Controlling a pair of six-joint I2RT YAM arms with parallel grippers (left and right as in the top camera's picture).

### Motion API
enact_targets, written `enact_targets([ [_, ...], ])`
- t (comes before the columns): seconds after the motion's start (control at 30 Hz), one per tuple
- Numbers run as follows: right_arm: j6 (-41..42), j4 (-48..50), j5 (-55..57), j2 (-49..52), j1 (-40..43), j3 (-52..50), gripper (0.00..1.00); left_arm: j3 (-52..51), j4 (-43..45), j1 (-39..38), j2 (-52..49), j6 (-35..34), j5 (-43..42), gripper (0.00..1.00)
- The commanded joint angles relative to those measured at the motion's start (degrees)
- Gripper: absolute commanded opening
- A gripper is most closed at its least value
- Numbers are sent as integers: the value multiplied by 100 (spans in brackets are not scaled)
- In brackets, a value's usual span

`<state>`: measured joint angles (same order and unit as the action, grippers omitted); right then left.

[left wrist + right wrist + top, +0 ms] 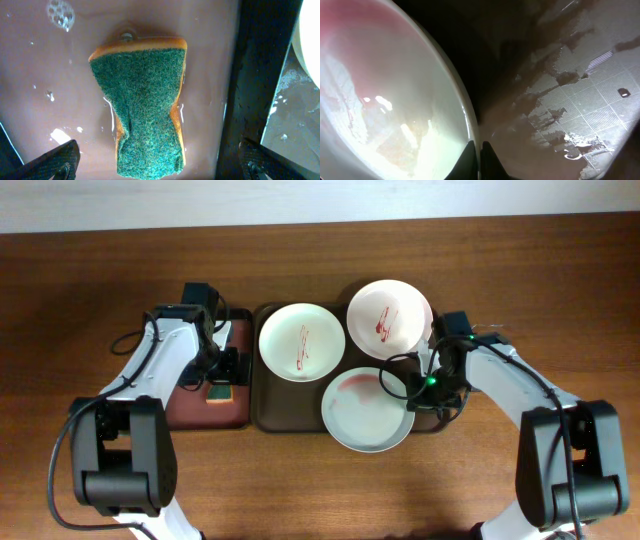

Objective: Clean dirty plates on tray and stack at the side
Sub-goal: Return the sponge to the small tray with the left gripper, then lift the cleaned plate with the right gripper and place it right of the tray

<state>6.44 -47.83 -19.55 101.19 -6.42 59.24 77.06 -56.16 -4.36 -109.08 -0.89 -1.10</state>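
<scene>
The robot's right gripper should release the front white plate on the bare table (499, 359) beside the brown tray, on the opposite side from the sponge.
Two plates lie on the dark brown tray (285, 408), and a third is held just above it. A white plate (301, 341) at the back left and a white plate (389, 318) at the back right carry red smears. The white plate (366, 410) at the front has a pink smear. My right gripper (414, 392) is shut on the front plate's right rim; in the right wrist view the fingers (479, 150) pinch the rim of the plate (385, 100). My left gripper (222, 370) is open above a green-and-yellow sponge (220, 392), its fingers (160, 162) spread either side of the sponge (145, 100).
The sponge lies in a narrower maroon tray with a black rim (190, 408), left of the brown tray. That tray's floor (50, 100) is wet, with droplets. The brown tray's wet floor (570, 100) shows right of the held rim. Bare wooden table (320, 490) surrounds both trays.
</scene>
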Motion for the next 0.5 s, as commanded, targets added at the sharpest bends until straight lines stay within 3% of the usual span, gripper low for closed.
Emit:
enact_targets([
  [0.0,-17,-173,535,-776,-37,498,4,87,-4,39,13,28,-66,100],
  [0.13,-13,-256,1838,-1399,-131,800,4,87,-2,39,13,28,-66,100],
  [0.2,13,-240,3126,-1585,-581,868,4,87,0,39,13,28,-68,100],
  [0.47,136,96,7978,-1596,-3368,872,4,87,13,39,13,28,-66,100],
])
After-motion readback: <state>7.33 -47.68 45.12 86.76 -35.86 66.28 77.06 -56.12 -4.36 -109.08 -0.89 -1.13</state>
